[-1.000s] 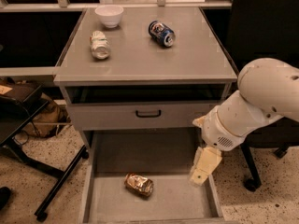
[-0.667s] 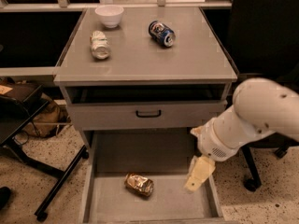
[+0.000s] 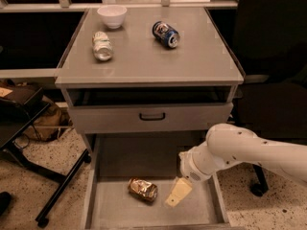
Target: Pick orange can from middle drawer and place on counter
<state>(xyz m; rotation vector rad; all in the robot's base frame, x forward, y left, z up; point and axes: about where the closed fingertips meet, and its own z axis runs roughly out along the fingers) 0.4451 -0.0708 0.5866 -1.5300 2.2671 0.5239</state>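
Observation:
I need to next move my gripper to the body of the orange can [image 3: 143, 189] that is lying in the open middle drawer, and I need to close it there.
The orange can [image 3: 143, 189] lies on its side on the floor of the open middle drawer [image 3: 112, 211], left of centre. My gripper [image 3: 178, 193] hangs from the white arm [image 3: 240, 152], which comes in from the right. It is low inside the drawer, just right of the can and a short gap from it, holding nothing. The counter [image 3: 153, 63] is the grey cabinet top above.
On the counter lie a silver-white can [image 3: 102, 45], a blue can [image 3: 166, 34] and a white bowl [image 3: 112, 16]. A grey drawer with a black handle [image 3: 152, 116] sits closed above the middle drawer. Black chair legs [image 3: 53, 188] stand at the left and a dark chair [image 3: 271, 61] at the right.
The arm has swung down and to the left, bringing the gripper lower into the drawer and closer to the orange can. The can has not moved.

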